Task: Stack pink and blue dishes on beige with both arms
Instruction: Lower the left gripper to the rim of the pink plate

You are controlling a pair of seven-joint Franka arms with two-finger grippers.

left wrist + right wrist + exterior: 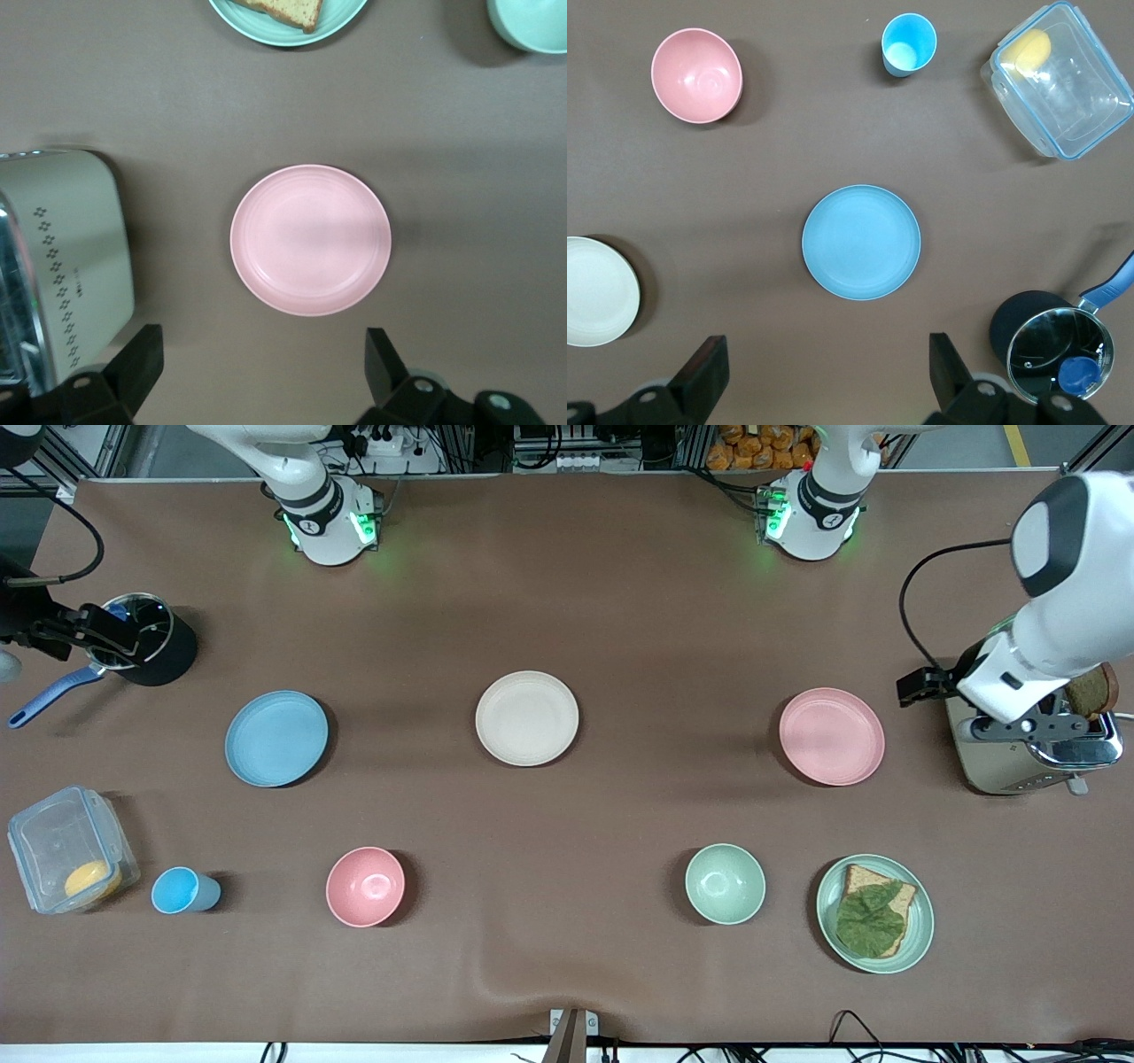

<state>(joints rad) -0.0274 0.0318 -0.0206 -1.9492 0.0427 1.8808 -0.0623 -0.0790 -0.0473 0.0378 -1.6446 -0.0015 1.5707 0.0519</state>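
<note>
I should move my left gripper to the pink plate next and close it on the plate's rim (pixel 881 750) (pixel 234 223) that faces the toaster.
Three flat plates lie in a row across the middle of the table. The beige plate (pixel 527 718) is in the centre, the light blue plate (pixel 276 739) toward the right arm's end and the pale pink plate (pixel 831 736) toward the left arm's end. My left gripper (pixel 923 685) hangs high up by the toaster, open and empty (pixel 264 365), with the pink plate (pixel 310 239) below it. My right gripper (pixel 93 636) hangs high by the black pot, open and empty (pixel 826 363), with the blue plate (pixel 861 242) below and the beige plate (pixel 594 290) at the view's edge.
Nearer the front camera stand a pink bowl (pixel 365 886), a small blue cup (pixel 182 890), a clear lidded container (pixel 69 849), a green bowl (pixel 725 883) and a green plate with bread and a leaf (pixel 875 912). A toaster (pixel 1032 757) and a black pot (pixel 151 651) stand at the table's ends.
</note>
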